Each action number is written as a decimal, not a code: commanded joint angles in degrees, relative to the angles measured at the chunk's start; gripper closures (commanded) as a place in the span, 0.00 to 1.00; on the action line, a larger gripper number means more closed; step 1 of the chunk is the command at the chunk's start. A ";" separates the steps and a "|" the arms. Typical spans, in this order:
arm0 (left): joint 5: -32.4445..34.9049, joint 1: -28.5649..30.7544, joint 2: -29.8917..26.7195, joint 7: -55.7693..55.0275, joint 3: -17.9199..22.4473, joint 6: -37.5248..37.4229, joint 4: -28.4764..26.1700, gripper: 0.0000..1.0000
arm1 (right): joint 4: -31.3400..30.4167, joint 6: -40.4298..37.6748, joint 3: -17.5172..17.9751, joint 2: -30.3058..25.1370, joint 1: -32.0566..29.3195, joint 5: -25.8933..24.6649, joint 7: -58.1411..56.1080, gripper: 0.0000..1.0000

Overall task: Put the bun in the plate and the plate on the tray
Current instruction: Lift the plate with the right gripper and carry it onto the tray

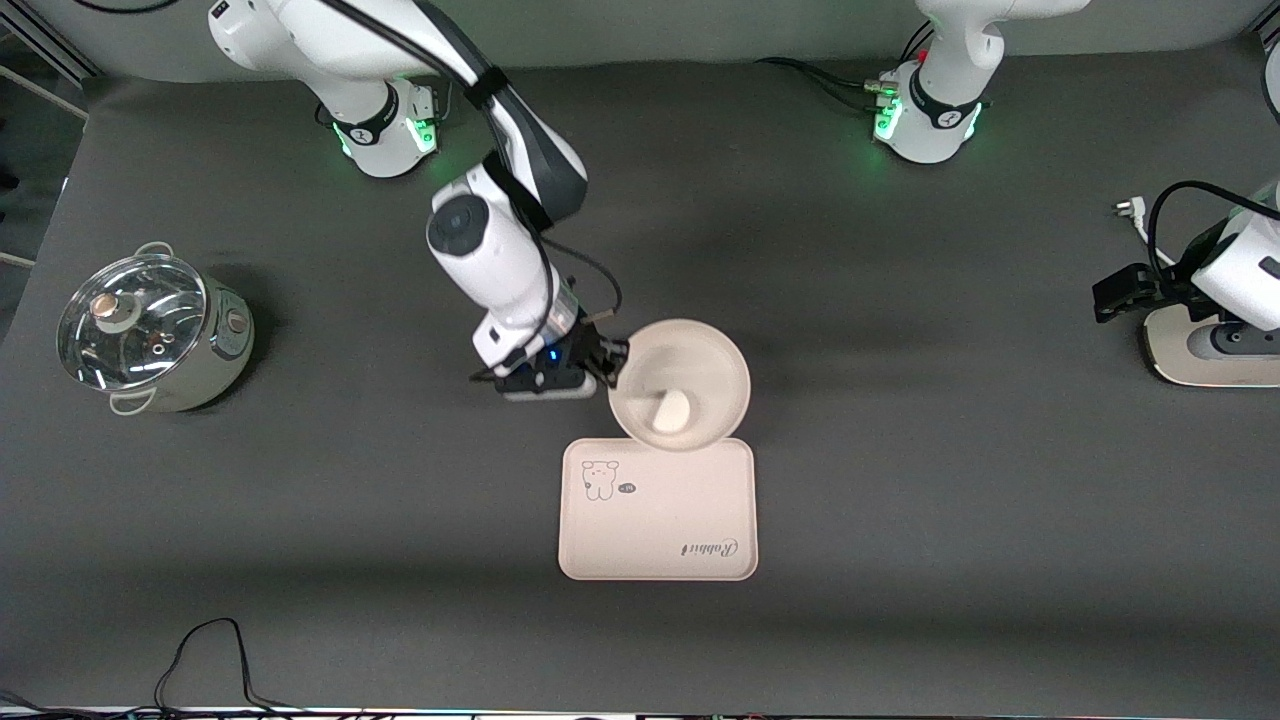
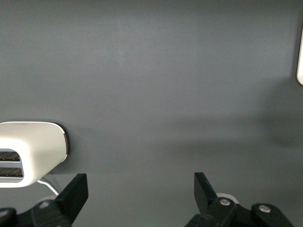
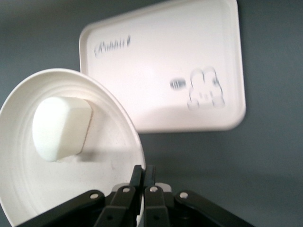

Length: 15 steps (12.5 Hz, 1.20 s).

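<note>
My right gripper is going to put the round cream plate down on the tray (image 1: 671,497) (image 3: 143,77) between the rabbit drawing and the writing.
My right gripper (image 1: 612,362) is shut on the rim of the round cream plate (image 1: 700,350) and holds it tilted. The plate's lower edge overlaps the edge of the tray (image 1: 660,520) that lies farthest from the front camera. The off-white bun (image 1: 671,411) lies in the plate on its low side. In the right wrist view the fingers (image 3: 143,172) pinch the plate's rim (image 3: 118,156), with the bun (image 3: 60,126) inside and the tray (image 3: 161,71) with its rabbit drawing past it. My left gripper (image 1: 1110,295) waits open and empty (image 2: 140,189) at the left arm's end of the table.
A glass-lidded pot (image 1: 150,335) stands at the right arm's end of the table. A white toaster (image 1: 1210,345) sits beside my left gripper and shows in the left wrist view (image 2: 31,151). A black cable (image 1: 200,650) lies at the table's near edge.
</note>
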 commanded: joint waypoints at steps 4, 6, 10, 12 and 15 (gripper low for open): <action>0.01 -0.54 -0.28 1.01 0.44 -0.72 0.61 0.00 | 26.07 -9.09 0.23 16.84 -5.69 0.94 -4.05 0.98; -0.08 -0.54 -0.28 1.01 0.44 -0.63 0.61 0.00 | 26.62 -8.56 0.23 19.04 -5.86 1.29 -4.05 0.98; -0.08 -0.81 -0.28 0.92 0.35 -0.54 0.61 0.00 | 26.79 -2.16 0.49 25.80 -5.95 1.65 -4.76 0.98; -0.08 -1.07 -0.28 0.92 0.35 -0.28 0.70 0.00 | 26.71 -1.62 0.50 26.78 -5.95 1.65 -4.76 0.98; -0.08 -1.25 -0.28 0.83 0.17 -0.28 0.70 0.00 | 26.53 -1.62 0.50 26.87 -6.04 1.82 -5.02 0.57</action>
